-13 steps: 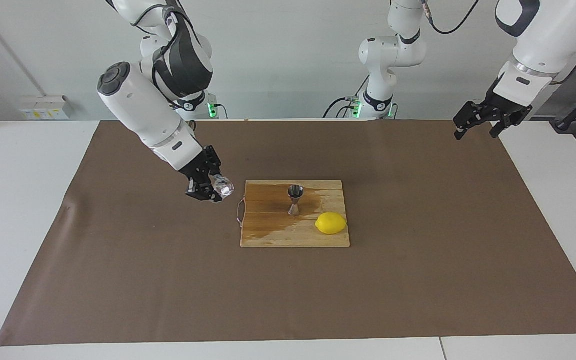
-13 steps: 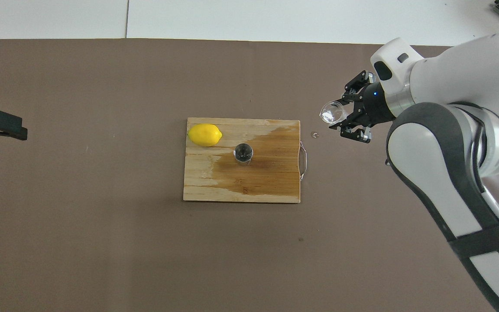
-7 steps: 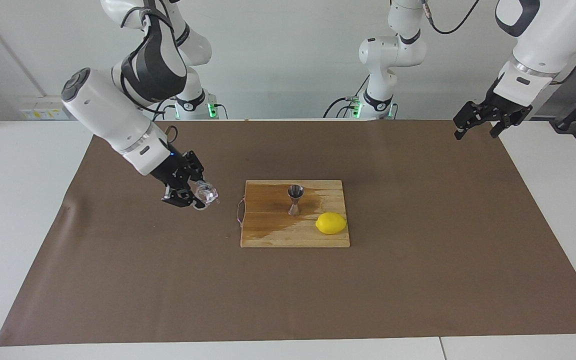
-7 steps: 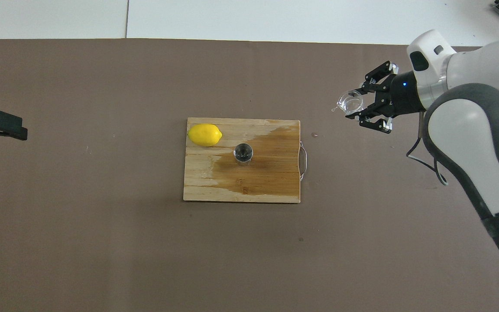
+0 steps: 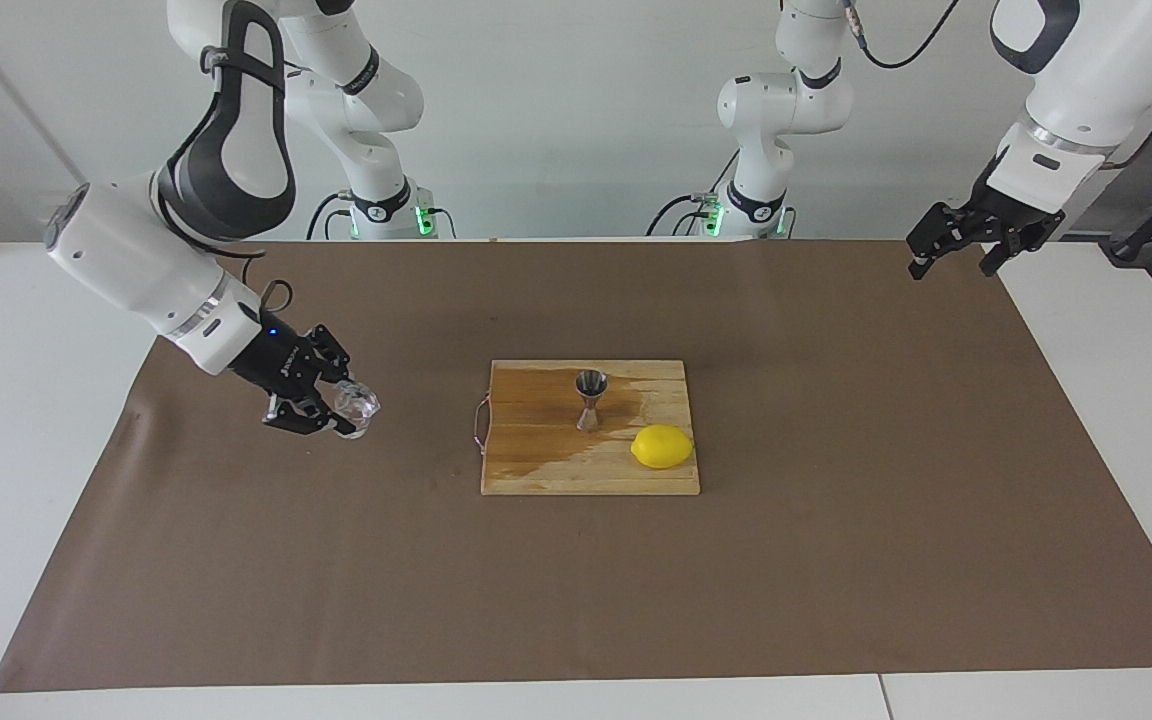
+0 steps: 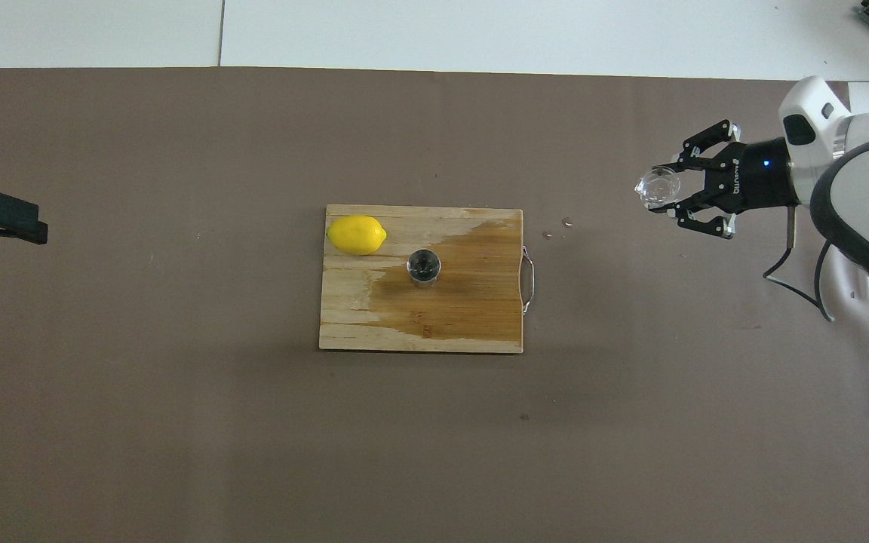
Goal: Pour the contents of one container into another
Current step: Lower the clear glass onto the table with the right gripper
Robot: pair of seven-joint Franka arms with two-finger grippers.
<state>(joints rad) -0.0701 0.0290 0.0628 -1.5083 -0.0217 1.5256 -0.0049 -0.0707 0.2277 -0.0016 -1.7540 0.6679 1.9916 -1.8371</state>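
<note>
Next, my right gripper lets go of the glass cup on the brown mat [image 6: 721,268] near the black cable, facing the wire handle.
The small clear glass cup [image 5: 358,405] [image 6: 657,188] is tilted in my right gripper [image 5: 344,412] [image 6: 670,193], which is shut on it. Both hang low over the brown mat, toward the right arm's end of the table and well away from the cutting board. The shiny steel jigger [image 5: 591,398] [image 6: 424,265] stands upright on the wooden cutting board [image 5: 536,470] [image 6: 404,332], on a dark wet patch. My left gripper [image 5: 954,264] [image 6: 27,226] waits open above the mat's corner at the left arm's end.
A yellow lemon [image 5: 662,446] [image 6: 357,234] lies on the board, beside the jigger and slightly farther from the robots. A few water drops [image 6: 568,222] sit on the brown mat [image 5: 836,560] beside the board's wire handle [image 6: 529,279].
My right gripper has carried the glass cup away from the cutting board toward the right arm's end of the table. The left arm has not moved.
</note>
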